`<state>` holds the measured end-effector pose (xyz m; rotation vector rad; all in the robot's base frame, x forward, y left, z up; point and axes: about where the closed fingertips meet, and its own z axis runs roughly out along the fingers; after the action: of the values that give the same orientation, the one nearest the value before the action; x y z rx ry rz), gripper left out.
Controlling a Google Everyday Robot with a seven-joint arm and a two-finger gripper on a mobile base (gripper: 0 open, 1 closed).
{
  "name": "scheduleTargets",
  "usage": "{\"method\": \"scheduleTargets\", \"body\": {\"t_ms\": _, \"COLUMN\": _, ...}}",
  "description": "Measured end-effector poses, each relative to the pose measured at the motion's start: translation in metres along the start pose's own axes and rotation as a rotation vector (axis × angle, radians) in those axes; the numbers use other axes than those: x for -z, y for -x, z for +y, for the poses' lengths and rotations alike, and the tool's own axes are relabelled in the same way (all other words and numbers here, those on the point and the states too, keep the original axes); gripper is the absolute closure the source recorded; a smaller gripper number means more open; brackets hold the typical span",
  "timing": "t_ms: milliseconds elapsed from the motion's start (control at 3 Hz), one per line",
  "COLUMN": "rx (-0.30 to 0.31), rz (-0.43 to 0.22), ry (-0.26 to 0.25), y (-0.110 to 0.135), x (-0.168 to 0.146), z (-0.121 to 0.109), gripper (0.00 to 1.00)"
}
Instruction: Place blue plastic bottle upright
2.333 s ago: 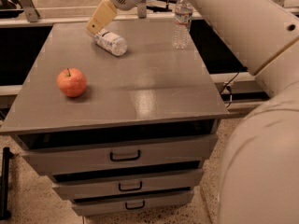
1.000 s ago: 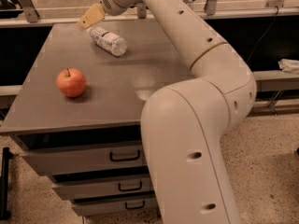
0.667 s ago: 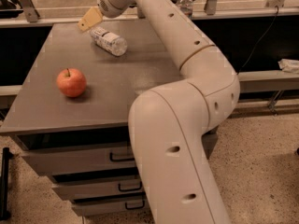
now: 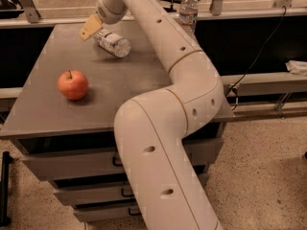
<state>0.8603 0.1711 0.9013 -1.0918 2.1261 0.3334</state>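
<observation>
The plastic bottle lying on its side is next for my gripper, which should go to it and close around the middle of its whitish label (image 4: pixel 109 41).
The clear plastic bottle (image 4: pixel 113 43) lies on its side at the back of the grey table (image 4: pixel 53 104), with a whitish label over most of its body. My gripper (image 4: pixel 90 28) is tan-coloured and sits at the bottle's far left end, close over it. I cannot tell if it touches the bottle. My arm (image 4: pixel 163 128) reaches up from the lower middle and across the table's right side.
A red apple (image 4: pixel 73 84) sits on the table's left part. A second clear bottle (image 4: pixel 188 9) stands upright at the back right, just behind my arm. Drawers (image 4: pixel 72 164) are under the tabletop. A rail runs behind the table.
My arm has swung in across the right of the view. The gripper has shifted left and a little lower, to the bottle's far end. The bottle still lies where it was.
</observation>
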Motion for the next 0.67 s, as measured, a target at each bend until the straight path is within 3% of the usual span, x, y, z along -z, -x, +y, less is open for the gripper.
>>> {"method": "scheduleTargets", "body": {"t_ms": 667, "rx": 0.023, "rz": 0.129, "ry": -0.028, "y": -0.025, "x": -0.007, "z": -0.001, "gripper": 0.0}}
